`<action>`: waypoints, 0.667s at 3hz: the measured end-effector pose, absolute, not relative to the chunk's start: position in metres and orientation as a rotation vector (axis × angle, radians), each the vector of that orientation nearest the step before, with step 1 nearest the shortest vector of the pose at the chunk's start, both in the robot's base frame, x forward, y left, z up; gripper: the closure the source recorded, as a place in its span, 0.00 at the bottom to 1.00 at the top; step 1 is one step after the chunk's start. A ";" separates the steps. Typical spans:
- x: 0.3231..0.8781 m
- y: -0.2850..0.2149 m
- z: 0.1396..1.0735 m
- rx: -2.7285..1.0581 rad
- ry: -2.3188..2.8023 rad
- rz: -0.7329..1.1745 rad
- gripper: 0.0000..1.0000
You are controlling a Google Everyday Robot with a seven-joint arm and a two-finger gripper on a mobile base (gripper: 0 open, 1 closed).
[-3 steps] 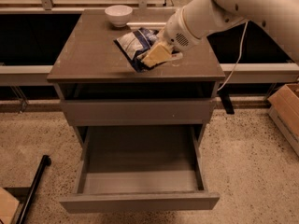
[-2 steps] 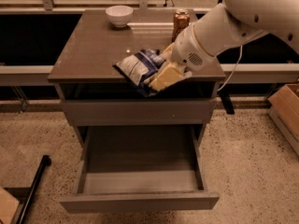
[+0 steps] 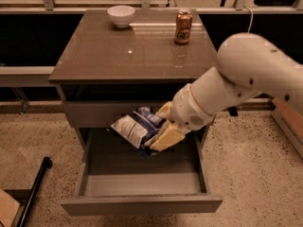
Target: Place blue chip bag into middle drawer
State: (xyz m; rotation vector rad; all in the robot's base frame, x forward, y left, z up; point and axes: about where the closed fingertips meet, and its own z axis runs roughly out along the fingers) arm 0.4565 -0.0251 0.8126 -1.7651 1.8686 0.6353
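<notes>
Next, I release the blue chip bag on the grey bottom at the centre of the middle drawer (image 3: pixel 144 165).
The blue chip bag (image 3: pixel 135 128), dark blue and white foil, hangs in my gripper (image 3: pixel 158 132), which is shut on its right end. The bag is held in the air above the open drawer (image 3: pixel 142 203), just in front of the cabinet's upper drawer front. The drawer is pulled out wide and its grey floor (image 3: pixel 142 183) shows under the bag. My white arm (image 3: pixel 246 74) reaches in from the right and hides the cabinet's right side.
A brown drink can (image 3: pixel 183 26) and a white bowl (image 3: pixel 121 16) stand at the back of the brown cabinet top (image 3: pixel 118 56). A black pole (image 3: pixel 33 193) lies on the speckled floor at the left. A cardboard box edge (image 3: pixel 289 122) is at the right.
My gripper has carried the chip bag off the cabinet top, forward and down, to a spot over the open drawer. The can, hidden before, now shows.
</notes>
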 end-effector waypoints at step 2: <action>0.474 0.015 0.713 -1.621 1.823 0.798 1.00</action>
